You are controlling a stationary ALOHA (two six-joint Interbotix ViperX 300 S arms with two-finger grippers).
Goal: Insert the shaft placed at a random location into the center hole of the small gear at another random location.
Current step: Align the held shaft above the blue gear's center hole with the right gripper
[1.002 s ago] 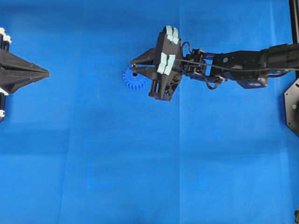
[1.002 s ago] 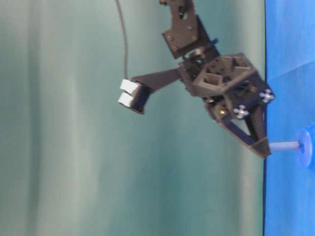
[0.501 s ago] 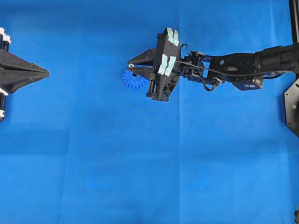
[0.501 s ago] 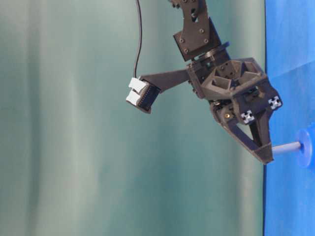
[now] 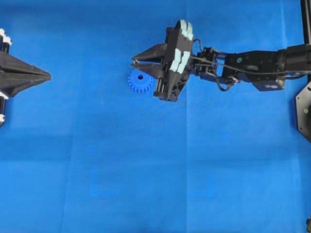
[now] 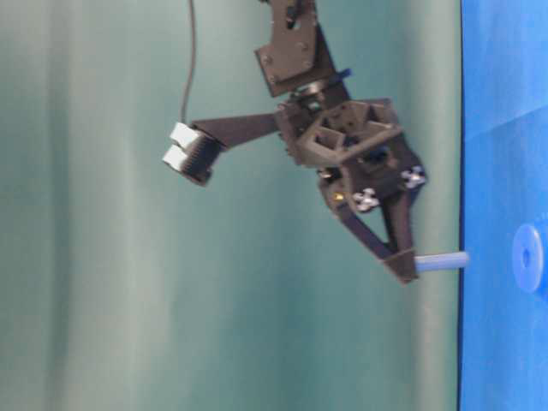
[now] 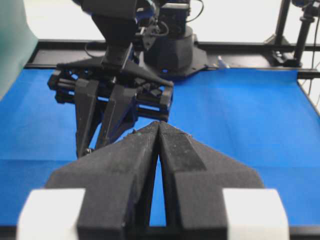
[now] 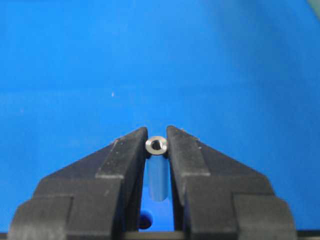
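I should use my right gripper to release the shaft so it stands in the dark center hole of the small gear (image 5: 140, 77) (image 8: 145, 220) on the blue mat.
The small gear (image 5: 140, 82) lies flat on the blue mat, its center hole (image 5: 140, 77) uncovered. My right gripper (image 5: 135, 62) hangs just beyond the gear, shut on the shaft (image 6: 441, 262). In the table-level view the shaft sticks out from the fingertips toward the gear (image 6: 531, 257), with a clear gap between them. The right wrist view looks down on the shaft's shiny ring end (image 8: 156, 145), pinched between the two black fingers (image 8: 125, 155). A dark round spot (image 8: 145, 220) shows below it. My left gripper (image 5: 46, 76) rests shut at the left edge, holding nothing.
The blue mat (image 5: 146, 170) covers the whole table. The right arm (image 5: 252, 63) reaches in from the right edge. From the left wrist view, the right gripper's black fingers (image 7: 100, 110) stand beyond my shut left gripper (image 7: 158, 124), with a black frame behind.
The shaft's end was touching the gear's hub in the earlier frames. My right gripper has since lifted away with the shaft, leaving a gap. The left arm has not moved.
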